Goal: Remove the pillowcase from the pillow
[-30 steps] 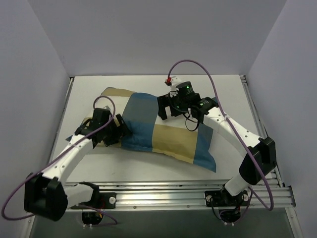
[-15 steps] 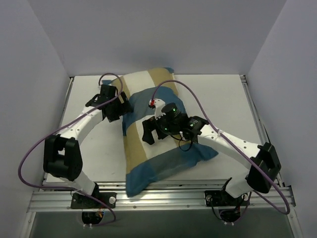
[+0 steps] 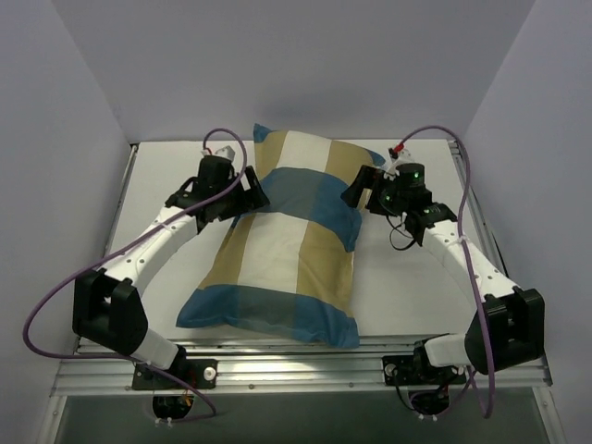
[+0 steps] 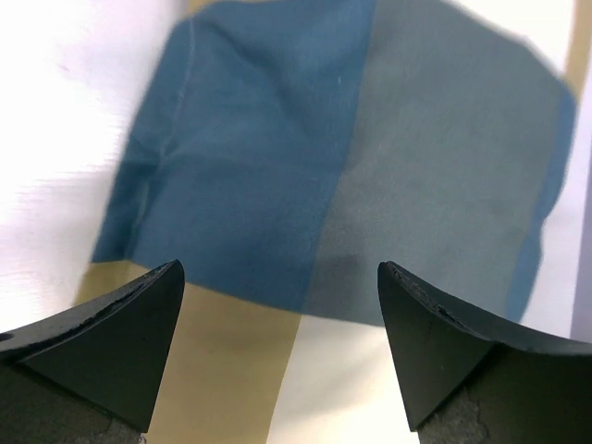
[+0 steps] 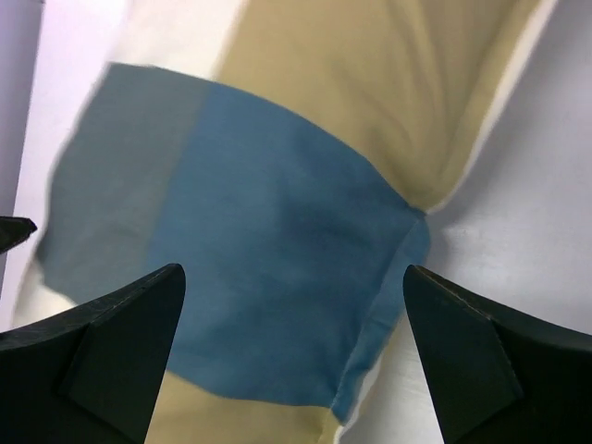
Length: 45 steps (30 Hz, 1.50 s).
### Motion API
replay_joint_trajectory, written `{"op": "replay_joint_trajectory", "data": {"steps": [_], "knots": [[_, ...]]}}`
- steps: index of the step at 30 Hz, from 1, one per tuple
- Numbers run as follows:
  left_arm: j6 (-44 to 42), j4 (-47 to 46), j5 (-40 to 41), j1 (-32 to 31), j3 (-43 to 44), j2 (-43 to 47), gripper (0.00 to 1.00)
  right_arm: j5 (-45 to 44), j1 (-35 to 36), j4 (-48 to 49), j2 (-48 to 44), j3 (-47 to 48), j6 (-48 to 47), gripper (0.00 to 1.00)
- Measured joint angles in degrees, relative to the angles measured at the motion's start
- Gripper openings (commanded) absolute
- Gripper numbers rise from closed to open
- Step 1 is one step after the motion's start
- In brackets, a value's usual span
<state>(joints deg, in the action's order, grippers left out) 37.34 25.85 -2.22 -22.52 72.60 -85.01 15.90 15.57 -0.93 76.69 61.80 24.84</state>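
Next, I lower my right gripper at the right side of the pillowcase and close it on its middle blue band's edge (image 5: 46,244), across from my left gripper.
The pillowcase (image 3: 282,245), in blue, tan and cream blocks, covers the pillow fully and lies lengthwise down the middle of the white table; the plain white pillow itself is hidden inside. My left gripper (image 3: 252,191) is open at its left edge near the far end, and its wrist view shows blue, tan and cream cloth (image 4: 324,166) between the spread fingers. My right gripper (image 3: 356,190) is open at the right edge, over a blue block and the case's side seam (image 5: 277,287). Neither holds anything.
The white table (image 3: 416,287) is bounded by grey walls on three sides and a metal rail (image 3: 305,356) at the near edge. Purple cables loop over both arms.
The pillow has turned and moved toward the back, now lying lengthwise. My left gripper shifted right to its left edge. My right gripper swung from the pillow's middle to its right edge.
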Motion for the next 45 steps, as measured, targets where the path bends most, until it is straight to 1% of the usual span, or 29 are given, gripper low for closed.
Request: {"op": "replay_joint_trajectory", "data": {"steps": [3, 6, 8, 9, 10, 11, 12, 13, 15, 16, 18, 20, 23, 26, 29, 31, 33, 35, 37, 41, 42, 43, 45], "knots": [[0.02, -1.7, -0.72, -2.45, -1.9, -3.56, 0.94, 1.25, -1.9, 4.46, 1.01, -8.04, 3.32, 1.0], [1.09, -4.59, -1.14, -4.04, -5.22, -5.44, 0.94, 3.21, -2.27, 9.64, 4.02, -14.32, 5.73, 1.0], [1.97, -7.15, -1.2, -4.37, -7.39, -5.86, 0.94, 5.55, -2.32, 14.38, 6.6, -17.51, 7.3, 0.95], [2.36, -8.31, -1.22, -4.42, -8.11, -6.12, 0.94, 7.06, -2.38, 17.25, 7.78, -18.71, 8.26, 0.91], [2.69, -9.31, -1.27, -4.44, -8.57, -6.54, 0.94, 8.66, -2.47, 20.24, 8.98, -19.63, 9.07, 0.8], [2.99, -10.32, -1.36, -4.44, -8.87, -7.15, 0.94, 10.54, -2.47, 23.89, 10.36, -20.48, 9.84, 0.72], [3.23, -11.23, -1.49, -4.46, -9.09, -7.93, 0.94, 12.33, -2.47, 26.77, 11.37, -20.9, 10.58, 0.57], [3.58, -12.11, -1.57, -4.48, -9.2, -8.81, 0.94, 14.01, -2.45, 29.22, 12.22, -21.05, 11.13, 0.25], [4.15, -13.7, -1.62, -4.66, -9.22, -10.73, 0.94, 16.85, -2.23, 32.65, 12.96, -21.09, 12.37, 0.03], [4.31, -14.25, -1.57, -4.83, -9.16, -11.5, 0.94, 17.51, -2.01, 33.29, 12.76, -20.96, 12.44, 0.0], [4.44, -14.45, -1.4, -5.09, -8.35, -12.61, 0.94, 17.66, -1.53, 31.19, 11.61, -19.76, 11.63, 0.0], [4.44, -14.16, -1.16, -5.55, -6.43, -13.77, 0.94, 15.96, -0.68, 24.46, 9.62, -16.2, 9.16, 0.0], [4.39, -12.61, -0.44, -6.82, -0.96, -16.55, 0.94, 12.31, 0.79, 11.89, 5.81, -6.82, 4.72, 0.0], [4.7, -11.43, -0.15, -8.76, 5.86, -20.15, 0.95, 8.44, 2.21, 2.91, 2.34, 4.7, 0.94, 0.0], [6.36, -12.46, -1.95, -11.82, 11.47, -23.34, 0.94, 4.98, 5.49, -0.85, 0.37, 13.16, -1.27, 0.0], [8.24, -14.64, -4.09, -13.7, 12.41, -24.22, 0.95, 3.93, 8.17, -2.21, -0.44, 15.87, -2.19, 0.0], [10.27, -17.03, -6.05, -15.1, 12.15, -24.52, 0.94, 3.72, 10.67, -3.3, -0.5, 16.63, -2.78, 0.0], [11.96, -20.79, -7.28, -15.96, 9.75, -24.33, 0.95, 3.39, 12.59, -4.22, 0.76, 16.44, -3.39, 0.0], [13.57, -24.28, -7.48, -15.91, 4.96, -23.74, 0.94, 2.86, 13.84, -3.98, 3.02, 15.15, -3.93, 0.0], [18.16, -28.74, -7.06, -13.49, -9.35, -22.91, 0.94, 2.08, 14.64, 1.33, 9.22, 8.79, -4.04, 0.0], [20.7, -30.71, -7.69, -12.52, -13.35, -22.23, 0.94, 1.66, 14.62, 2.54, 11.1, 7.08, -4.02, 0.0], [21.33, -33.09, -8.02, -11.5, -16.2, -20.09, 0.95, 1.53, 14.64, 3.85, 12.92, 5.42, -3.87, 0.0], [22.29, -32.79, -6.86, -9.18, -21.75, -14.49, 0.95, 1.99, 14.82, 6.34, 16.17, 3.67, -3.41, 0.0]]}}
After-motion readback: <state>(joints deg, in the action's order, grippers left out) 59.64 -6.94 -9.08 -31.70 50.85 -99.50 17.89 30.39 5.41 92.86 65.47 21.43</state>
